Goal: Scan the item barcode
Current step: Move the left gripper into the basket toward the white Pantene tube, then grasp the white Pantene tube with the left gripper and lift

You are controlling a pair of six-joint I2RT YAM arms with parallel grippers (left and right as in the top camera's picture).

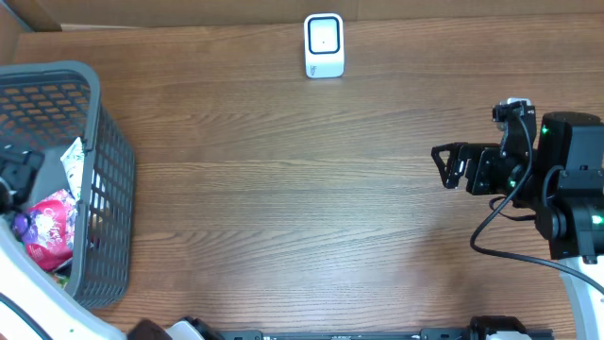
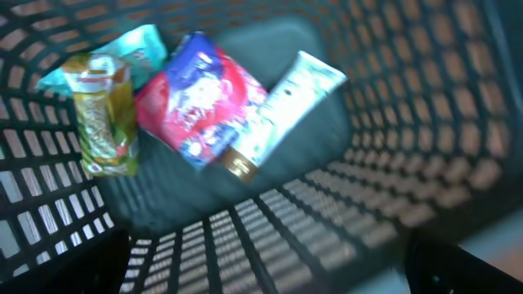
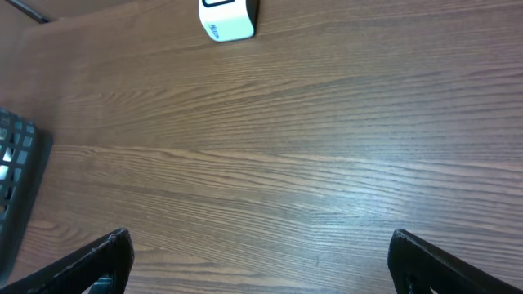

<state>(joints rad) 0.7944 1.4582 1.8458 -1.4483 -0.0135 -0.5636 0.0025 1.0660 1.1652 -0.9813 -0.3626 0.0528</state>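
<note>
Next, I move my left gripper to the white tube beside the red and blue packet and grab its body (image 1: pixel 75 181) (image 2: pixel 257 140) near the gold cap.
The items lie in a grey mesh basket (image 2: pixel 392 122): a red and blue packet (image 2: pixel 200 98), a white tube (image 2: pixel 286 102) with a gold cap, a yellow-green pouch (image 2: pixel 102 114) and a teal packet (image 2: pixel 135 45). My left gripper (image 2: pixel 261 282) hangs open above them inside the basket, touching none. Only its dark fingertips (image 2: pixel 73 269) show, at the frame's lower corners. The white barcode scanner (image 1: pixel 324 44) stands at the table's far edge. My right gripper (image 1: pixel 444 165) hovers open over bare wood at the right, holding nothing.
The basket (image 1: pixel 113 189) fills the table's left end, and its wall also shows at the left edge of the right wrist view (image 3: pixel 12 180). The wooden tabletop (image 1: pixel 302 189) spans between basket and right arm. A black cable (image 1: pixel 491 231) loops beside the right arm.
</note>
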